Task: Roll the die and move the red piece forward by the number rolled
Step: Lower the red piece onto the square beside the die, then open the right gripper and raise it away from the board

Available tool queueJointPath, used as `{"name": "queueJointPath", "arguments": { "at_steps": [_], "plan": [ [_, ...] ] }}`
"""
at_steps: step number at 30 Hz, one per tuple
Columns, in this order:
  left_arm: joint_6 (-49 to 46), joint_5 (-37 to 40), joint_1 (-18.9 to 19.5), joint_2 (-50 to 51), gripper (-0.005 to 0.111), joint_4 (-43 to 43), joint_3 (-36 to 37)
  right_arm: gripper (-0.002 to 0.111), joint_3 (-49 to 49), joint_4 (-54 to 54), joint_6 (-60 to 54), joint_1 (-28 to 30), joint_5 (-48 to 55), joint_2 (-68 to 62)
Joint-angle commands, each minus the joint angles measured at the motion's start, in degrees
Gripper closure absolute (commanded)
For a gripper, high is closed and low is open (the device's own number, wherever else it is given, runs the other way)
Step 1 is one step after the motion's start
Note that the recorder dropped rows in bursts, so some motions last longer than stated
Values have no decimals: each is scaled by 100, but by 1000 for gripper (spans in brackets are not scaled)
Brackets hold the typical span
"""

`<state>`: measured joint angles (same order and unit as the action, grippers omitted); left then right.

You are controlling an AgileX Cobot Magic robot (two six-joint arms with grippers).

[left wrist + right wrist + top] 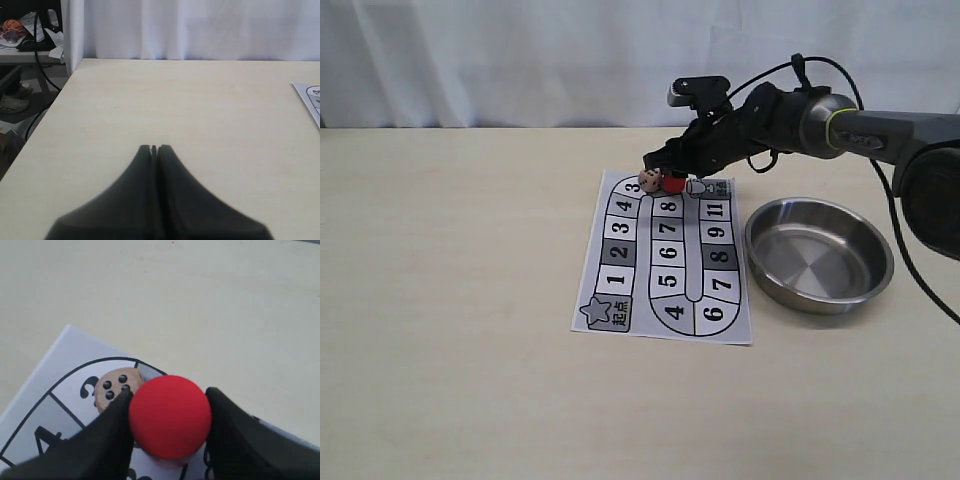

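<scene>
The red piece, now at the board's far end, will go down on the top bend of the track, snug (659, 188) (134, 432) beside the die, from my right gripper.
The red piece (672, 184) stands at the far end of the printed board (665, 262), by the top bend of the track. My right gripper (671, 173) is shut on it, one dark finger pressed against each side. In the right wrist view the red piece (170, 415) fills the gap between the fingers (110, 437). The die (648, 181) sits on the board touching or nearly touching the piece's left side; in the right wrist view the die (112, 387) shows several dark dots on top. My left gripper (154, 148) is shut and empty over bare table.
A steel bowl (818, 256) stands on the table just right of the board. A corner of the board (310, 97) shows in the left wrist view. The table edge and clutter beyond it (30, 35) lie far from the left gripper.
</scene>
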<state>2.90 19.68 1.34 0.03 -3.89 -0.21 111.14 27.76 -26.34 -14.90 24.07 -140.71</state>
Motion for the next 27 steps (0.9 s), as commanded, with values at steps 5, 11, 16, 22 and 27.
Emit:
{"name": "queueJointPath", "arguments": {
  "at_steps": [5,11,16,22,27],
  "plan": [
    [36,-76,2,-3,107,2,21,104,11,28,-401,-284,-581,-59],
    [36,-76,2,-3,107,2,21,104,11,-37,-432,-319,-595,-59],
    [36,-76,2,-3,107,2,21,104,11,-50,-455,-309,-647,-117],
    [36,-76,2,-3,107,2,21,83,11,-14,-381,-309,-727,-290],
    [36,-76,2,-3,107,2,21,54,11,-14,-247,-309,-754,-241]
  ]
}}
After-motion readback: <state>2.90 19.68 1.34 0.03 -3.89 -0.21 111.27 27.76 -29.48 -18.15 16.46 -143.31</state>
